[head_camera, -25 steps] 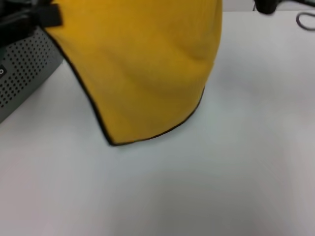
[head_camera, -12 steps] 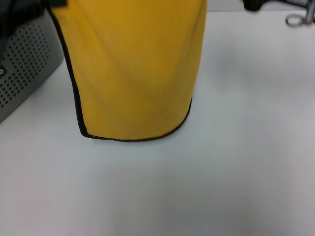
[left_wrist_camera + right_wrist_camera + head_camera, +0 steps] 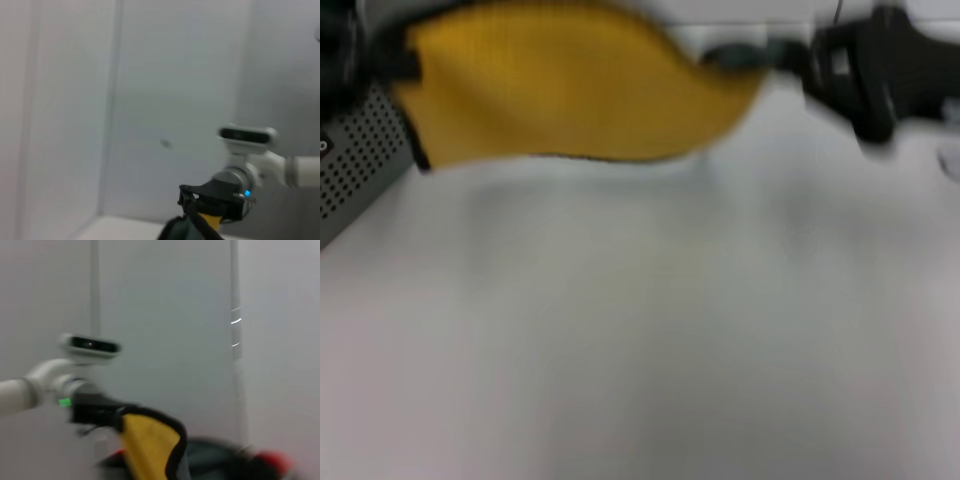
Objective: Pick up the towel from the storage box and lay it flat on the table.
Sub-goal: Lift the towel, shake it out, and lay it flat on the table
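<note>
Next, I let go of the mustard-yellow towel with my left gripper on the open white table [image 3: 588,300] beside the light grey storage box.
The mustard-yellow towel [image 3: 570,95] hangs stretched between my two grippers, held in the air above the white table [image 3: 650,330] at its far side. My left gripper [image 3: 395,62] is shut on the towel's left top corner, above the storage box [image 3: 355,165]. My right gripper [image 3: 752,55] is shut on the right top corner, with its black arm reaching in from the right. The left wrist view shows the right gripper far off, holding a yellow corner of the towel [image 3: 210,221]. The right wrist view shows the left gripper far off with the black-edged towel [image 3: 150,445] hanging from it.
The light grey perforated storage box stands at the table's left edge, just under the left gripper. A pale wall shows behind the table in both wrist views.
The towel's hanging lower edge has swung up and away from me, and the cloth now spreads wider. The right arm has come into the head view at the upper right.
</note>
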`<state>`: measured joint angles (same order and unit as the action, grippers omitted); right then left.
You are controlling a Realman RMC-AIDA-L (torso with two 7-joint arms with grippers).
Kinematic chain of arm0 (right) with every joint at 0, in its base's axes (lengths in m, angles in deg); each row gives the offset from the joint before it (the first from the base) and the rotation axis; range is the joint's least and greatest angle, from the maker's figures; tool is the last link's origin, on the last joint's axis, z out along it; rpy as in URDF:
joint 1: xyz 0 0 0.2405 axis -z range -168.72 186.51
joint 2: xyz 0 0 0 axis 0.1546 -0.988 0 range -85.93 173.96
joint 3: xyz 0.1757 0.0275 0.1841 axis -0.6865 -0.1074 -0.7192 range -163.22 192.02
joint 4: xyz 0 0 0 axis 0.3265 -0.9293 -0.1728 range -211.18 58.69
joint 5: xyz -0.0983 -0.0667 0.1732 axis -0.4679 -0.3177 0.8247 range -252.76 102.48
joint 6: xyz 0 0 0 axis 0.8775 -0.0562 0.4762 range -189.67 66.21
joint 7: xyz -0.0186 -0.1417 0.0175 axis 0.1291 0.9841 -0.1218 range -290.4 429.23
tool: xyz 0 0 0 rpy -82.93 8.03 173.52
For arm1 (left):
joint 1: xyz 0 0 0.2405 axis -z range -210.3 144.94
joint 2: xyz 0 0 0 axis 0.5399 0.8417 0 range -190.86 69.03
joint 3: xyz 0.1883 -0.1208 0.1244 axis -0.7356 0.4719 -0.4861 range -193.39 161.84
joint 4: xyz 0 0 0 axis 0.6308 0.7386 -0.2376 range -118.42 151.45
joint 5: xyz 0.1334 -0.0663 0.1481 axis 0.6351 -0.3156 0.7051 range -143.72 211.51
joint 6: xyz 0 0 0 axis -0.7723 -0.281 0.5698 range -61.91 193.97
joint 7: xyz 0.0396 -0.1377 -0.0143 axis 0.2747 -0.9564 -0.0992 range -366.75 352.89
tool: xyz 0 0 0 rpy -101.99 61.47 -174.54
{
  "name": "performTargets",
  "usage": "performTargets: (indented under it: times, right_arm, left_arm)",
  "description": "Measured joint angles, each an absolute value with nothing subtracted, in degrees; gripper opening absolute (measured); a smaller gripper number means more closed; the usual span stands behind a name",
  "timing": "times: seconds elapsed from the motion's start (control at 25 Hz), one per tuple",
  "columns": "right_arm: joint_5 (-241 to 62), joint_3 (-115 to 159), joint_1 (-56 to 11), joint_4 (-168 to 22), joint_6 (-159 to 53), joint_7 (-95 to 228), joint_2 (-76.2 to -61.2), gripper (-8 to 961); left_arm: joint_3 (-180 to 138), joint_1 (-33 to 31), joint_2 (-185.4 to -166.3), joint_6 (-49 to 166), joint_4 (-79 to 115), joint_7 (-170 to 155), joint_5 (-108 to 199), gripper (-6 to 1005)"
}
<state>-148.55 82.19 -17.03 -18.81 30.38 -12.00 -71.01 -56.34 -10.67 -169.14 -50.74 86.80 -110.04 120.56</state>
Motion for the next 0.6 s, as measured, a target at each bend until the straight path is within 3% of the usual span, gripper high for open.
performTargets:
  times: [0.2, 0.28, 0.4, 0.6]
  right_arm:
    - [-147.7, 82.7, -6.1, -0.8, 38.1, -22.4, -71.97, 3]
    - [-147.5, 82.5, -5.7, 2.4, 39.1, -25.5, -71.85, 3]
    - [-150.7, 83.2, -7.2, -0.7, 38.9, -26.5, -71.77, 4]
    - [-158.9, 84.6, -16.5, -20.2, 35.0, -23.2, -71.73, 4]
  left_arm:
    - [-68.6, -19.0, -163.58, -50.9, 89.5, -108.2, 109.6, 32]
    - [-69.6, -20.8, -163.3, -50.9, 89.6, -108.5, 108.2, 32]
    - [-69.0, -21.2, -165.61, -50.6, 88.8, -109.2, 113.0, 32]
    - [-58.0, -16.0, -171.96, -50.0, 84.7, -109.0, 136.2, 33]
